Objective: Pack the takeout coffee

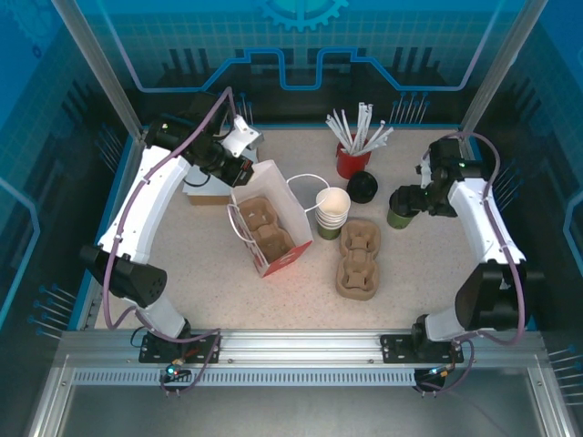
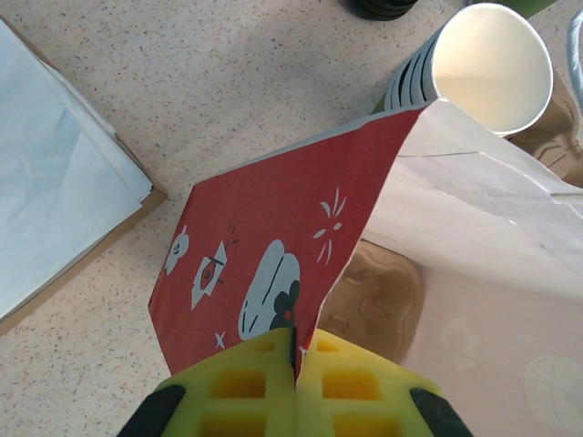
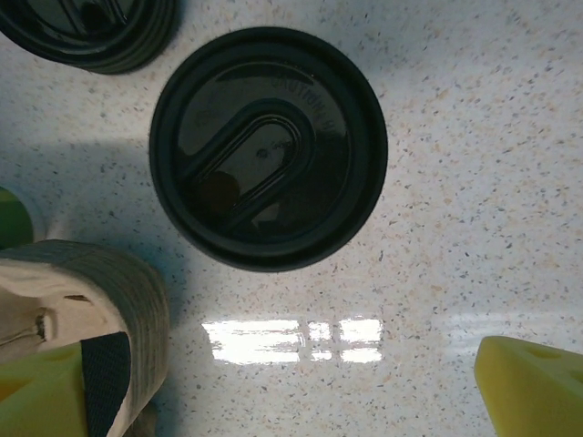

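The red paper bag leans crooked in my left gripper's hold, so next I let it go to stand upright, then grip its top edge [image 2: 339, 284] before loading the coffee.
The takeout coffee [image 1: 400, 208] stands at the right of the table, a small cup with a dark green band under a black lid [image 3: 269, 146]. My right gripper [image 1: 422, 198] hangs just right of and above it, open, and the lid lies just beyond its yellow fingertips [image 3: 528, 387] with nothing between them. The red paper bag [image 1: 266, 228] lies open at centre-left. My left gripper [image 2: 296, 360] is shut on the bag's red top edge [image 2: 264, 228], holding its mouth open. A brown pulp carrier [image 2: 387, 296] sits inside the bag.
A nested stack of cups [image 1: 332, 211] stands beside the bag's mouth, with more pulp carriers [image 1: 358, 259] in front of it. A red holder of straws [image 1: 353, 153] and black lids [image 1: 362, 187] are at the back. A box of white paper [image 1: 208, 188] lies far left.
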Tool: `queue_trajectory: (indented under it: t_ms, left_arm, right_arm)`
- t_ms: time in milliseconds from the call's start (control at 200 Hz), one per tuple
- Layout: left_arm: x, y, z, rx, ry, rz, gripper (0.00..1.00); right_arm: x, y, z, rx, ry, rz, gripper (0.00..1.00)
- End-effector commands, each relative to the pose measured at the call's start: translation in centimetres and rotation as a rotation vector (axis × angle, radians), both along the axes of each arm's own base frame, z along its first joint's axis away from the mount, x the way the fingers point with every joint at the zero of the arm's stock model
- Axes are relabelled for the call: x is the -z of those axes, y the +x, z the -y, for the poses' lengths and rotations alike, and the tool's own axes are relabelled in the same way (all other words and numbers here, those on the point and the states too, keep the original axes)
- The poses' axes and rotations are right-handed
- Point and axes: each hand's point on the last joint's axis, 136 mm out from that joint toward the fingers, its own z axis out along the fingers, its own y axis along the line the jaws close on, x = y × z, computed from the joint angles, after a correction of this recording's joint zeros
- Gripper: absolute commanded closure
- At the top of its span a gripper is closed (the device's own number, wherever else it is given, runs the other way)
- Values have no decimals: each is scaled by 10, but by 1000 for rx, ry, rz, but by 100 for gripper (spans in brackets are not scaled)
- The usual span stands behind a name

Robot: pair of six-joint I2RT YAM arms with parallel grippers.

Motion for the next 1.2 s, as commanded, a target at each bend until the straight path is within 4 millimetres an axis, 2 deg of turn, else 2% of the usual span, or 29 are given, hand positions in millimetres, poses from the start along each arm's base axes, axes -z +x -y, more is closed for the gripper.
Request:
queue_trajectory:
  t_ms: [0, 150, 340, 420, 510, 540, 575, 650, 695, 760, 870, 1111, 1191]
  left_arm:
    - [-12, -9, 2, -5, -55, -3, 100]
    - [-12, -16, 3, 11, -68, -11, 99]
    - [6, -17, 6, 22, -75, -62, 99]
    - [9, -11, 7, 18, -100, -64, 98]
    - [13, -2, 5, 1, -108, -69, 92]
    - [14, 0, 4, -2, -110, -73, 88]
    - [15, 2, 4, -6, -107, -73, 77]
    - [14, 6, 1, -14, -101, -70, 69]
    - [11, 9, -2, -26, -98, -57, 52]
    - [5, 10, -5, -38, -102, -37, 36]
    - [-5, 10, -12, -69, -102, 8, 20]
    - [-31, 6, -37, -197, -75, 152, 2]
    - [-37, 4, -46, -259, -72, 181, 1]
  right_arm:
    - [1, 10, -4, -23, 23, -2, 0]
    - [13, 18, -13, -50, 34, -36, 0]
    - [26, 27, -6, -37, -12, -75, 0]
    - [29, 31, -3, -32, -23, -83, 0]
    - [35, 36, -7, -42, 0, -98, 0]
    - [36, 37, -10, -48, 13, -103, 0]
    - [38, 39, -11, -52, 18, -106, 0]
    - [41, 40, -13, -56, 20, -115, 0]
    - [43, 42, -12, -55, 14, -118, 0]
    - [45, 44, -10, -54, 3, -127, 0]
    - [49, 46, -9, -58, -5, -142, 0]
    - [53, 55, -8, -65, -8, -154, 0]
    - [56, 58, -9, -70, -7, -158, 0]
